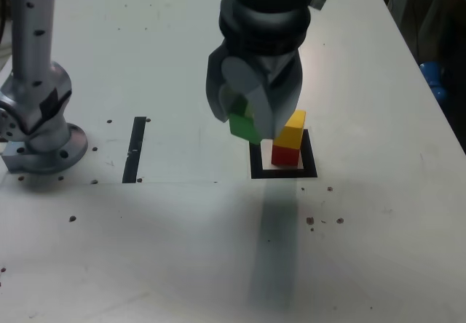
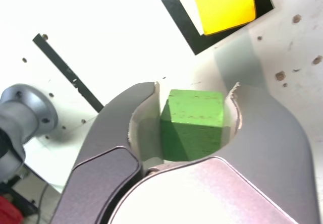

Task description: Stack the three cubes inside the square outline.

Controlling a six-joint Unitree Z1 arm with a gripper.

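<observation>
My gripper needs to let go of the green cube on top of the yellow cube [image 1: 293, 118] [image 2: 225, 6].
A red cube [image 1: 285, 155] sits inside the black square outline [image 1: 257, 164] with a yellow cube [image 1: 293, 129] stacked on top of it. From the wrist view the yellow cube [image 2: 222, 3] shows from above, inside the outline [image 2: 177, 15]. My gripper [image 1: 251, 123] hangs above the table just to the exterior view's left of the stack, shut on the green cube [image 1: 242, 124]. In the wrist view the green cube [image 2: 194, 123] is clamped between the two grey jaws of the gripper [image 2: 194, 100].
A thin black strip [image 1: 135, 149] lies on the white table [image 1: 182, 236] to the exterior view's left of the outline. The arm's grey base [image 1: 36, 119] stands at the far left edge. Small dark specks dot the tabletop.
</observation>
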